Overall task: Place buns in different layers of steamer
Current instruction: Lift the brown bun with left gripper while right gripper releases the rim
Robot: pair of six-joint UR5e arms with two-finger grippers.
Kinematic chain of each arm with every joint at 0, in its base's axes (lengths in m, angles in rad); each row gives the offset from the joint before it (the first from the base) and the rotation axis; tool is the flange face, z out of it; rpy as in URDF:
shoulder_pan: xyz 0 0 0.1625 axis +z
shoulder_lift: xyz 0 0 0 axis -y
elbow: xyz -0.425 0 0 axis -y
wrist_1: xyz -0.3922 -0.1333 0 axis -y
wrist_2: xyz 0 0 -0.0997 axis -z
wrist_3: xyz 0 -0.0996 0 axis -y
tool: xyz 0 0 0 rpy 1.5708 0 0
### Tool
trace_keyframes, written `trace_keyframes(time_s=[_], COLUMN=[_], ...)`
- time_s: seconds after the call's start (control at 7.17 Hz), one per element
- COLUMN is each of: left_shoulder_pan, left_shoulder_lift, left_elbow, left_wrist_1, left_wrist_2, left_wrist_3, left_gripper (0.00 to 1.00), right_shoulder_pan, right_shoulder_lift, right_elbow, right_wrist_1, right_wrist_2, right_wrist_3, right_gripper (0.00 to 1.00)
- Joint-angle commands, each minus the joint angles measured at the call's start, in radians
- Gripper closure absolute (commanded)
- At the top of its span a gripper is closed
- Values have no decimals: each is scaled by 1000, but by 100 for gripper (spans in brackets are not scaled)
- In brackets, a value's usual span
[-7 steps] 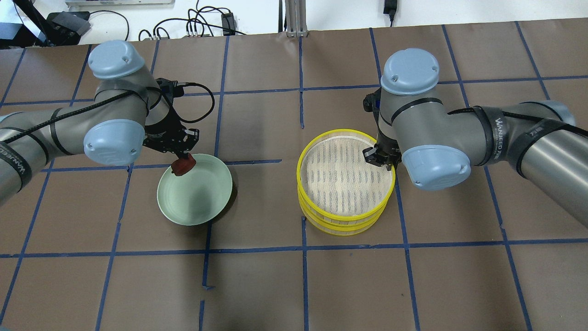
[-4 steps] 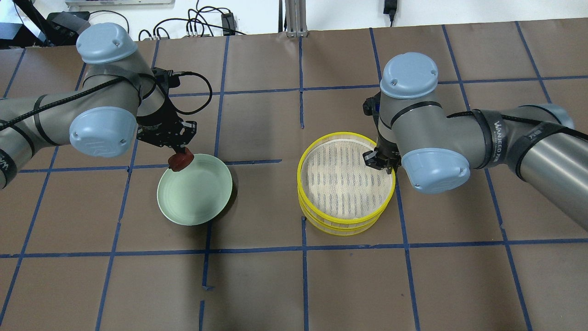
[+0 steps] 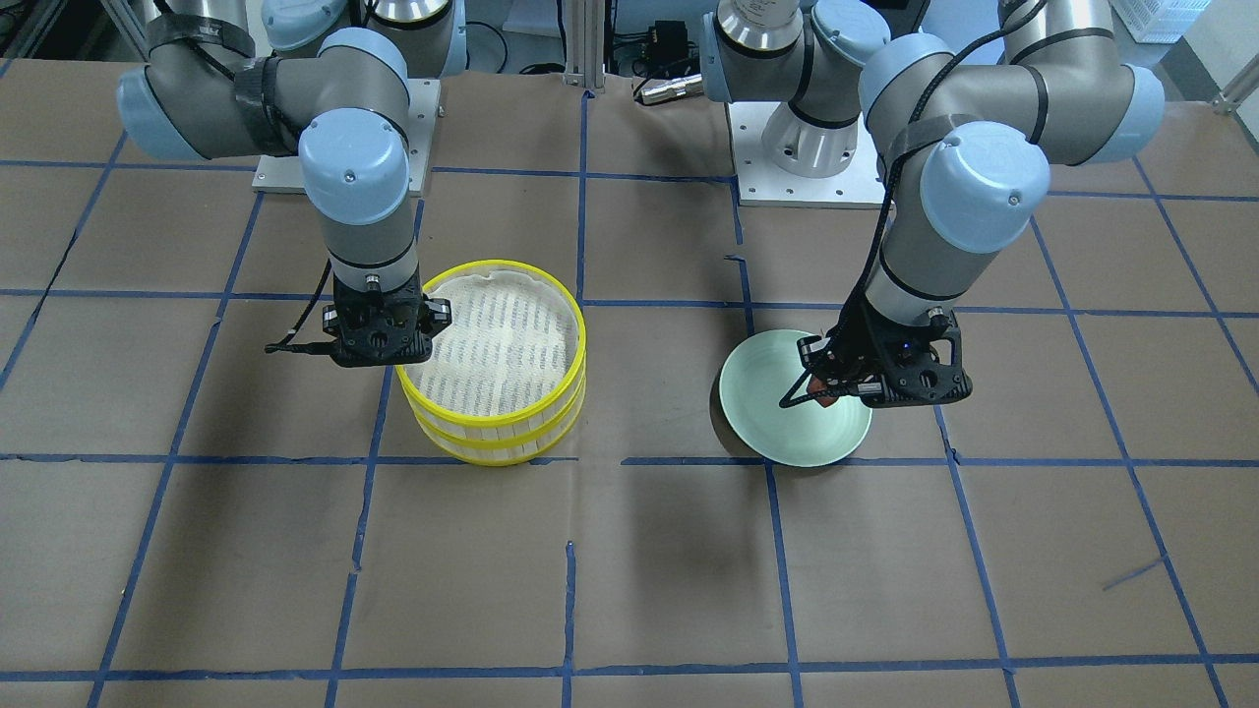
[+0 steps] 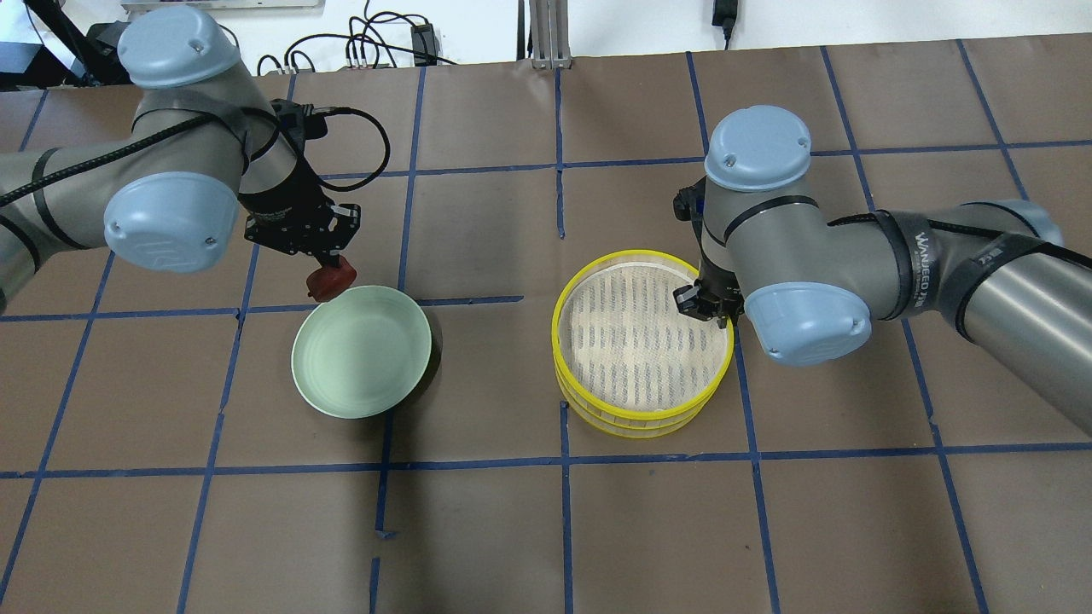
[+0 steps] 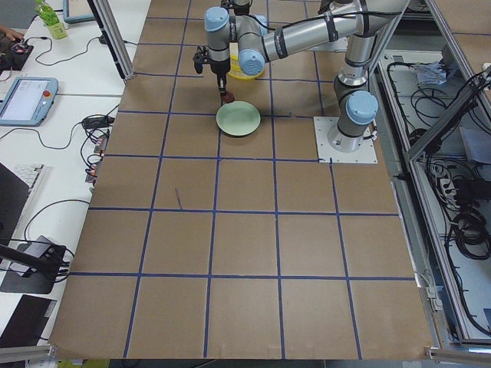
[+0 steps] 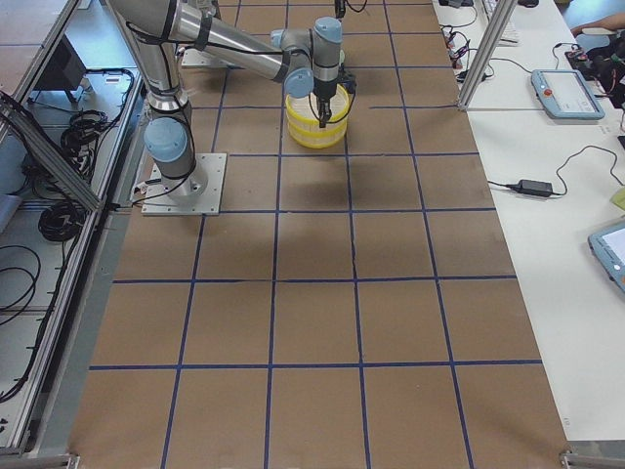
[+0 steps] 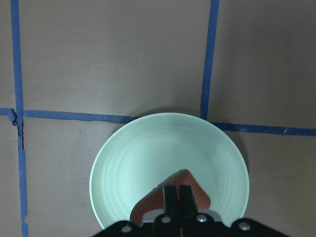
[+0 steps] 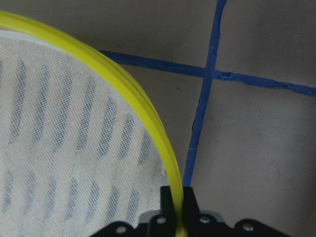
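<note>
Next, my left gripper lets go of the reddish-brown bun near the middle of the steamer's white striped liner [image 3: 487,352].
My left gripper [image 4: 328,264] is shut on the reddish-brown bun [image 4: 331,280] and holds it in the air over the far left rim of the pale green plate [image 4: 363,362]. The left wrist view shows the closed fingers [image 7: 172,197] pinching the bun [image 7: 200,198] above the plate [image 7: 148,163]. The two-tier steamer [image 4: 556,320] stands at centre right, its white striped liner [image 4: 636,337] bare. My right gripper [image 4: 706,305] is shut on the top tier's yellow rim [image 8: 123,84] at its right side. The cream-white bun is not in view.
Brown paper with blue tape lines covers the table. In the front-facing view the plate [image 3: 787,418] lies right of the steamer [image 3: 580,344], with a gap between them. Cables and boxes lie beyond the table's far edge.
My left gripper has risen with the reddish-brown bun, drifting up and left in the overhead view off the plate's rim. My right gripper stays on the steamer rim, barely shifted.
</note>
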Motion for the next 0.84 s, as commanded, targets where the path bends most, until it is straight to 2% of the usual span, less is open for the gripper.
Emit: trace_keyframes(time_s=[0.0,0.14,0.28,0.42,0.56,0.7], left_shoulder_pan=[-68,-102,-129,-161,-197,-217], left_shoulder_lift=[-1,-1,-4,-6,-7,-9], left_elbow=[38,45,45,46,51,66], left_wrist_1=[-12,-19,-19,-12,-6,0], left_wrist_2=[4,1,-1,-4,-4,-9], left_wrist_3=[-78,-136,-188,-236,-280,-297], left_gripper=[100,100,100,100,100,100], right_shoulder_pan=[-2,0,1,-12,-20,-28], right_shoulder_lift=[0,-1,-13,-29,-71,-107], right_elbow=[1,-1,-8,-30,-92,-188], right_wrist_1=[4,6,10,10,86,224], right_wrist_2=[-9,-9,-7,0,3,23], right_wrist_3=[-23,-37,-38,-40,-34,-29], right_gripper=[83,12,0,0,0,0])
